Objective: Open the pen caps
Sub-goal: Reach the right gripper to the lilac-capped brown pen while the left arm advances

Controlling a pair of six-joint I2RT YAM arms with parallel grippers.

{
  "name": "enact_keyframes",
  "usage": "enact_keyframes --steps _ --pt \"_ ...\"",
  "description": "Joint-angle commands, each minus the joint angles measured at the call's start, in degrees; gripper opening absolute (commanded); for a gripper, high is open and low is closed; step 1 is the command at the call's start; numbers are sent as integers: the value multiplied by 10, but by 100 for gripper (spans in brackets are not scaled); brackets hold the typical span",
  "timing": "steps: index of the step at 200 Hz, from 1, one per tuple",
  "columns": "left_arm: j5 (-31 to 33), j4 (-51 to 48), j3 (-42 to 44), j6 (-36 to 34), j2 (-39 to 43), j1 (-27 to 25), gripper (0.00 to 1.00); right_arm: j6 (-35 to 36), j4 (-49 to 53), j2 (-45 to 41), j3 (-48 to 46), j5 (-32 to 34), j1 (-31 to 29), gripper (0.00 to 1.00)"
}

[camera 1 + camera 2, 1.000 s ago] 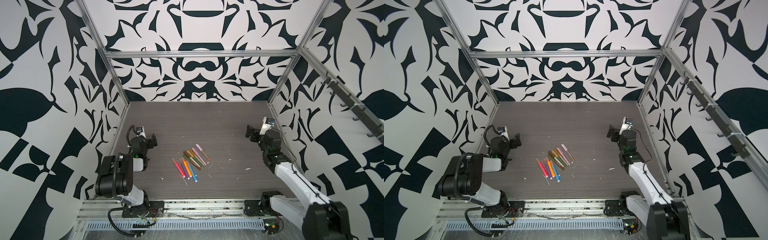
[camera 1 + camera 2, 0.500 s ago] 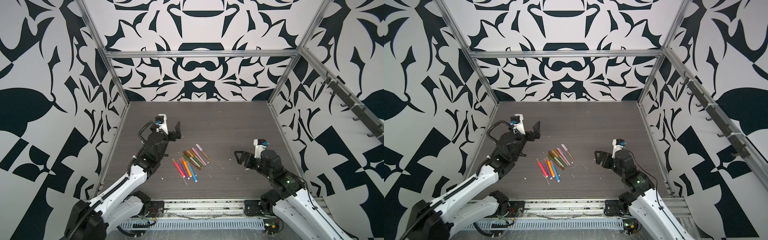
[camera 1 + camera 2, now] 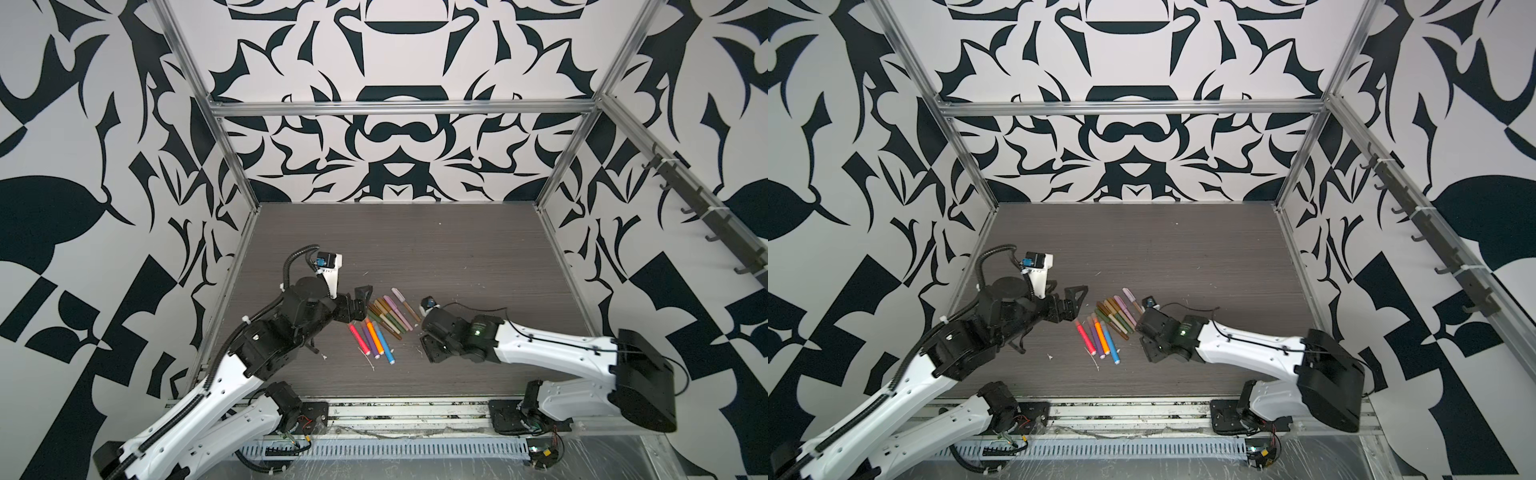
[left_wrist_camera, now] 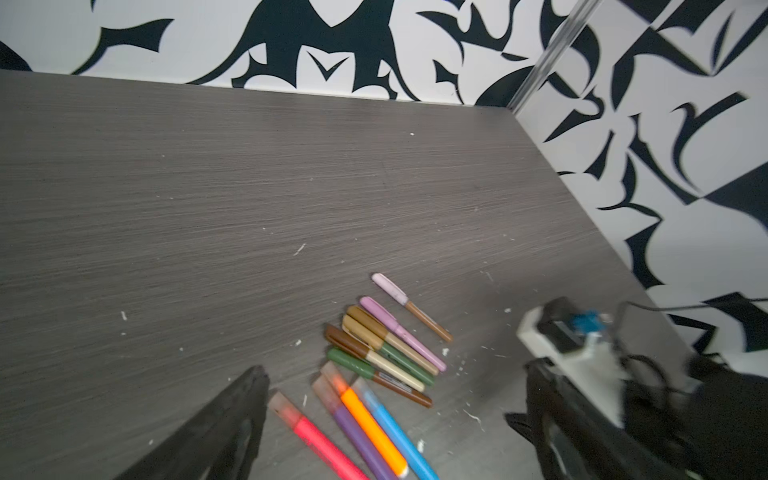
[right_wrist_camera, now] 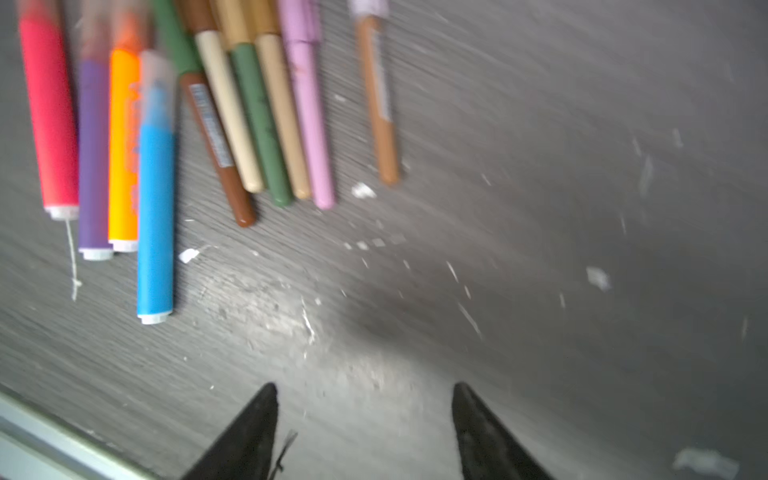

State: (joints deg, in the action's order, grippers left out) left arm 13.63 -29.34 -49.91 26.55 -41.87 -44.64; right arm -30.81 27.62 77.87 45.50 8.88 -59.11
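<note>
I should close my left gripper on the lilac cap (image 3: 396, 293) (image 4: 384, 281) of the thin brown pen that lies outermost, next to the pen that has the pink cap.
Several pens (image 3: 382, 328) lie side by side mid-table, in both top views (image 3: 1108, 328), all with their pen caps on. Pink (image 4: 320, 440), purple, orange and blue (image 5: 156, 199) thick ones wear translucent caps (image 4: 282, 405). The thin ones have olive, brown, tan, pink and lilac caps (image 4: 388, 284). My left gripper (image 3: 360, 309) hangs open at the cap ends, high above the table. My right gripper (image 5: 363, 399) is open over bare table, just short of the pens' tail ends (image 3: 424, 345). Neither touches a pen.
White scraps and a bit of string (image 3: 368, 359) litter the dark wood table (image 3: 457, 257). A metal rail (image 3: 395, 409) runs along the front edge. Patterned walls and frame posts (image 3: 552, 191) close in the sides and back.
Both arms have swung in from the table's sides to the pens, the left to the cap ends, the right to the tail ends. The right jaws have narrowed somewhat.
</note>
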Motion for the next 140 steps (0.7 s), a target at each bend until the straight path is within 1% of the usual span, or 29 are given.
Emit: enact_keyframes --steps 1,14,28,43,53,66,92,115,140 --pt "-18 -109 -49 19 10 2 99 59 -55 26 43 -84 47 57" --pt "-13 -154 -76 -6 1 2 99 62 -61 51 62 -119 77 52" --pt "-17 -171 -78 -24 -3 2 99 78 -45 85 95 -132 98 52" --pt "-23 -149 -39 -31 15 2 99 104 -21 134 139 -165 123 40" --pt "-23 -124 -17 -28 28 2 99 116 0 168 170 -168 130 36" --pt "-28 -131 -28 -32 31 2 99 132 22 210 206 -163 133 31" --pt "12 -140 -23 -27 39 2 100 142 42 246 238 -132 132 31" --pt "13 -143 -23 -27 34 2 100 149 45 250 238 -109 132 35" --pt "14 -140 -24 -31 29 2 98 156 44 261 238 -108 133 36"
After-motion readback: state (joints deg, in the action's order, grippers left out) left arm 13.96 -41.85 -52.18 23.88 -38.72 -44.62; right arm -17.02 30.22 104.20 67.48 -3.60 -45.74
